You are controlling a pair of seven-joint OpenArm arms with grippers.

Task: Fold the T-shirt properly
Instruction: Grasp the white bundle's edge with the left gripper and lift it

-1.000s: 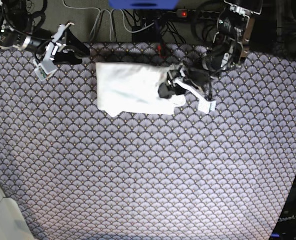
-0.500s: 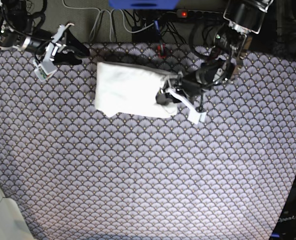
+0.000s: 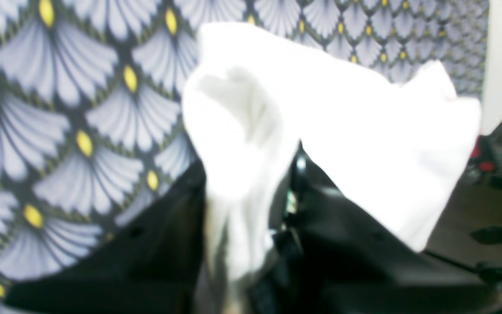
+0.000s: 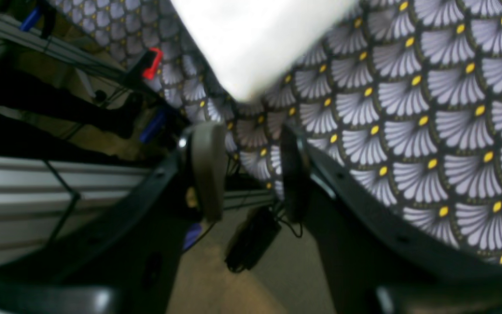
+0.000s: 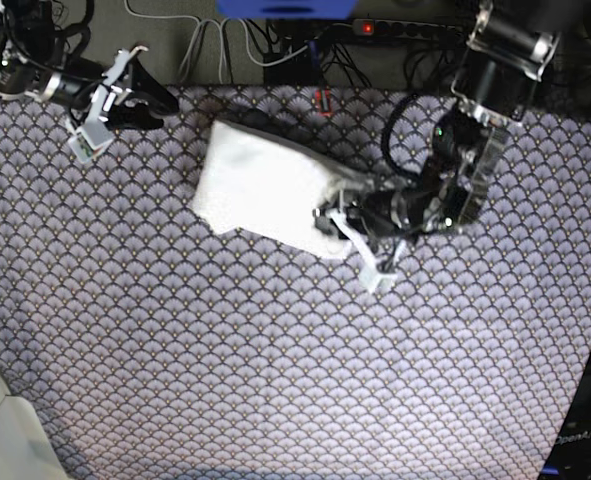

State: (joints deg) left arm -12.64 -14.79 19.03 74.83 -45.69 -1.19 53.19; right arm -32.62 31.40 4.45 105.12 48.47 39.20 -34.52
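The robot's left gripper should set the T-shirt down on the fan-patterned cloth (image 5: pixel 221 242) (image 3: pixel 425 62) near its middle, a little toward the right gripper's side.
The T-shirt (image 5: pixel 260 185) lies as a folded white bundle, plain side up, at the back middle of the table, turned slightly askew. My left gripper (image 5: pixel 332 218) is shut on its right edge. In the left wrist view a bunch of the white cloth (image 3: pixel 342 131) is pinched between the black jaws of the left gripper (image 3: pixel 251 218) and lifted a little off the table. My right gripper (image 5: pixel 103 105) hovers at the back left corner, apart from the shirt. In the right wrist view the right gripper (image 4: pixel 251 165) is open and holds nothing, with a corner of the T-shirt (image 4: pixel 255 39) beyond it.
A fan-patterned cloth (image 5: pixel 295 360) covers the table. Cables and a power strip (image 5: pixel 375 28) run behind the back edge. A red clip (image 4: pixel 151 63) sits at that edge. A pale object (image 5: pixel 0 430) stands at the front left corner.
The left gripper has shut on the shirt's right edge and pulled it toward the front. The bundle has turned askew, its right end now nearer the front. The right arm has stayed still.
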